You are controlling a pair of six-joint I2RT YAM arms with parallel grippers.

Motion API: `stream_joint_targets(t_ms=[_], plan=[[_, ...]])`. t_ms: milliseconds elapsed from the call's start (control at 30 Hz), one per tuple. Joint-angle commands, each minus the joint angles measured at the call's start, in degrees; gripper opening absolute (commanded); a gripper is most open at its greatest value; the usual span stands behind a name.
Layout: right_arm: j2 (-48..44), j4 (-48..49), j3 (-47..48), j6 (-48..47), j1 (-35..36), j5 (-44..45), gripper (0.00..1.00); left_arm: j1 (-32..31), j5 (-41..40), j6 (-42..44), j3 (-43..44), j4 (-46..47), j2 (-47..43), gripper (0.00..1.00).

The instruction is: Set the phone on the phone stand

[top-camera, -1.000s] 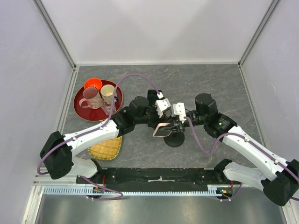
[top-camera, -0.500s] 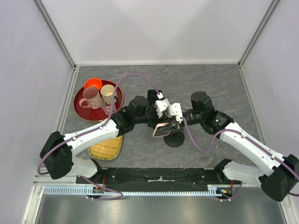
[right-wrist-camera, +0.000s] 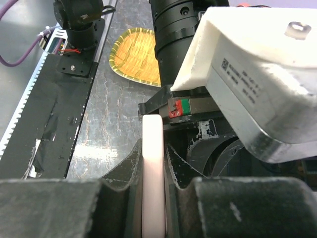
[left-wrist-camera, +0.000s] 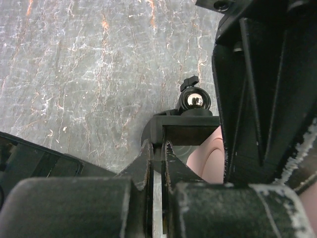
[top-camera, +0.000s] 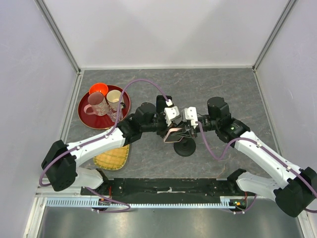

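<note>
My right gripper needs to let go, and then the pink phone will rest in the cradle [top-camera: 193, 127] above the round black base of the phone stand.
The pink phone [top-camera: 173, 135] hangs on edge just above the black phone stand [top-camera: 186, 148] in mid-table. My right gripper [top-camera: 182, 132] is shut on it; in the right wrist view the phone's pale edge [right-wrist-camera: 151, 168] stands upright between the fingers of that gripper [right-wrist-camera: 152, 148]. My left gripper [top-camera: 170, 130] meets it from the left. In the left wrist view that gripper [left-wrist-camera: 158, 148] is shut on the thin left edge of the stand's black cradle [left-wrist-camera: 190, 126], below the shiny ball joint [left-wrist-camera: 194, 100]. The phone's pink back [left-wrist-camera: 214, 157] shows just right of the cradle.
A red tray [top-camera: 86, 115] at the left holds two mugs [top-camera: 95, 104] and an orange cup [top-camera: 98, 89]. A woven bamboo dish [top-camera: 113, 156] lies near the left arm, also in the right wrist view [right-wrist-camera: 136, 57]. A black rail [top-camera: 168, 187] runs along the near edge.
The phone and the right gripper have shifted slightly up and to the right, and now sit over the stand. The left gripper has followed a little. Both grips are unchanged.
</note>
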Motion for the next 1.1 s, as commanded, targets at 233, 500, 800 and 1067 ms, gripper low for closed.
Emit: stream_joint_targets(t_ms=[233,500,800,1067], plan=[[-2.98,6.73,0.14,11.88,-4.10,11.44,0.00,-1.33,-2.92,-2.29,-1.03,2.76,-3.12,0.02],[-4.56,-10.75,4.18,26.40,3.54,41.80,0.00,-3.43,-35.90,-10.04,-4.62,9.62,-3.99,0.02],[-10.62,-28.16,5.77,33.87,6.36,75.51,0.00,-6.34,-53.13,-15.05,-8.42,12.97,-5.31,0.02],[-9.33,-25.64,3.57,35.65,7.85,79.83,0.00,-6.51,-49.63,-15.23,-5.08,7.36,-5.58,0.02]])
